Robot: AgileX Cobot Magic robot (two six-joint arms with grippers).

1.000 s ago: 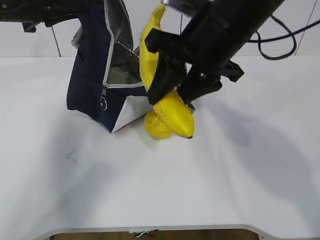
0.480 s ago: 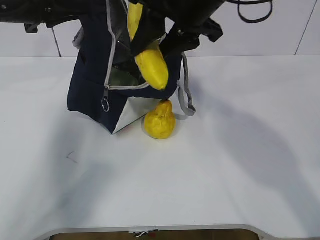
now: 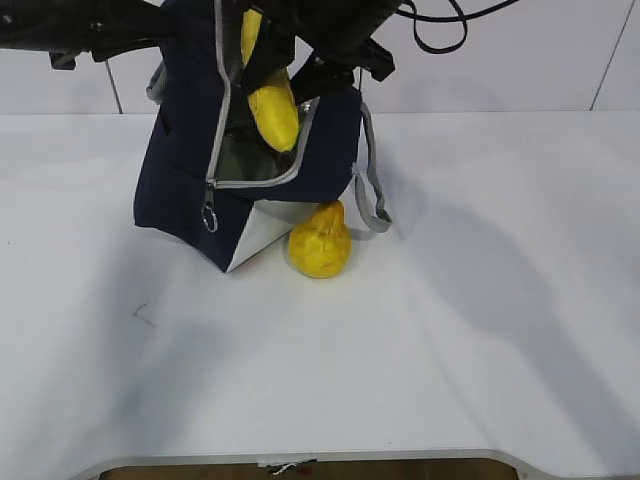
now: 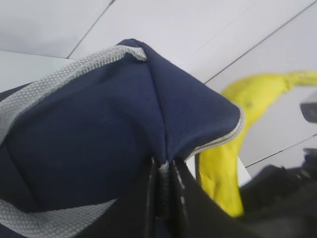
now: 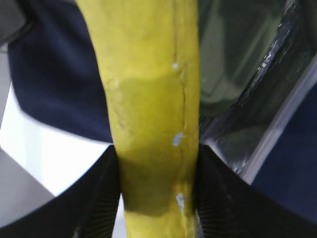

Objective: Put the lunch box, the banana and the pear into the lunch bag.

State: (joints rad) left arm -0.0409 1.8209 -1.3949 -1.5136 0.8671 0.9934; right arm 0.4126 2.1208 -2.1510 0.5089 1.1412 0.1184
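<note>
The robot's right gripper will release the banana, now hanging steeply at the bag's mouth, inside the lunch bag (image 3: pixel 274 148), between the lunch box and the front zipped rim.
The navy lunch bag (image 3: pixel 180 170) stands at the back left with its zipped flap lifted. My left gripper (image 4: pixel 163 166) is shut on the bag's top edge (image 4: pixel 89 124) and holds it up. My right gripper (image 5: pixel 157 163) is shut on the banana (image 5: pixel 148 74). The banana (image 3: pixel 272 100) hangs steeply, its lower end at the bag's mouth. It also shows in the left wrist view as the banana (image 4: pixel 247 104) just behind the bag's rim. A pale green surface (image 3: pixel 243 158) inside the bag looks like the lunch box lid. The pear (image 3: pixel 320 240) stands on the table against the bag's white corner.
A grey webbing handle (image 3: pixel 372 190) droops down the bag's right side beside the pear. The zipper's ring pull (image 3: pixel 209 215) hangs on the bag's front. The white table (image 3: pixel 450 330) stretches right and forward to its front edge (image 3: pixel 300 462). A black cable (image 3: pixel 440 25) loops at the top.
My right gripper has carried the banana up and to the left, from in front of the pear to the bag's mouth. The pear now shows in full. The left gripper has stayed put.
</note>
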